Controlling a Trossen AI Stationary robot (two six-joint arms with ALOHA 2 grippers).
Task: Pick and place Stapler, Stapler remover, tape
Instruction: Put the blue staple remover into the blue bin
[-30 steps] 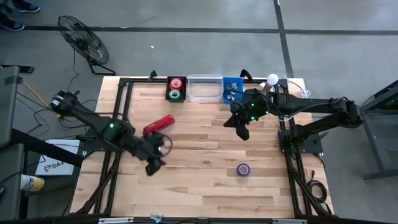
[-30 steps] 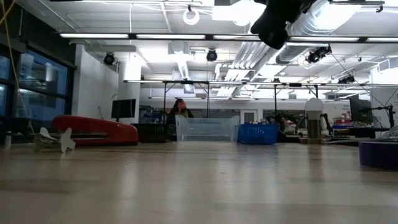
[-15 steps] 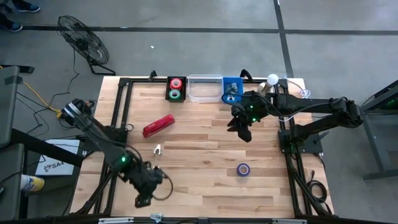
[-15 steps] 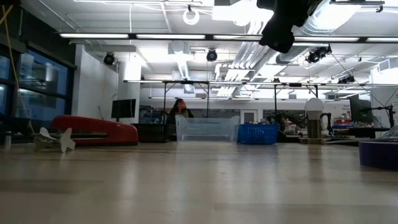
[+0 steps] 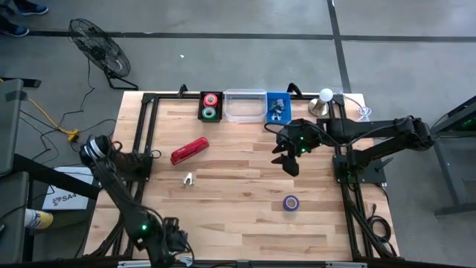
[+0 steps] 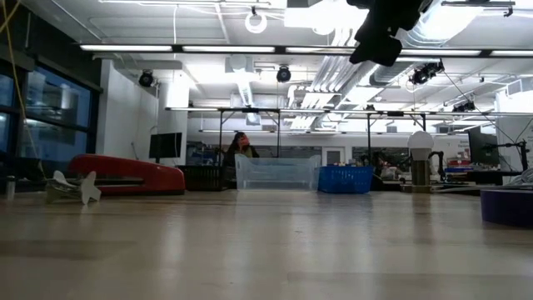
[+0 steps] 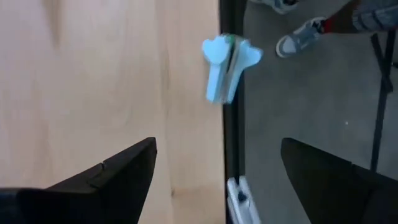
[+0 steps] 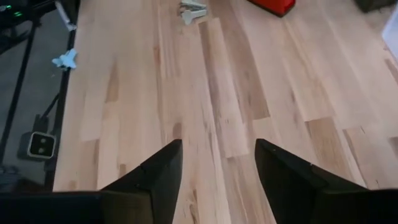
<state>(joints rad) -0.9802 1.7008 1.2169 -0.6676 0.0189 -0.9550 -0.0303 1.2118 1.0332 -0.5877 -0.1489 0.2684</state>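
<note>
Next, my left gripper grips the narrow end [image 5: 183, 260] [image 7: 221, 91] of the light-blue stapler remover that lies at the near edge of the table.
The red stapler [image 5: 190, 150] lies flat on the table left of centre; it also shows in the low view [image 6: 129, 175]. The small white staple remover [image 5: 189, 179] lies on the table just nearside of it. A purple tape roll [image 5: 291, 202] lies flat at the near right. My left gripper [image 5: 169, 242] is open and empty at the table's near edge, to the left [image 7: 217, 168]. My right gripper [image 5: 291, 160] is open and empty above the table right of centre, far side of the purple tape [image 8: 217, 168].
At the far edge stand a black tray with a red and a green tape roll [image 5: 210, 106], a clear bin [image 5: 245, 106] and a blue bin [image 5: 277, 106]. A light-blue staple remover [image 7: 227, 65] sits on the table's near edge frame. A person sits in the room beyond the table [image 6: 241, 148].
My left gripper has swung from beside the stapler and remover at mid-table toward the table's near edge, ending at the near left. The stapler, both removers and purple tape have stayed where they were. My right gripper has shifted only a little.
</note>
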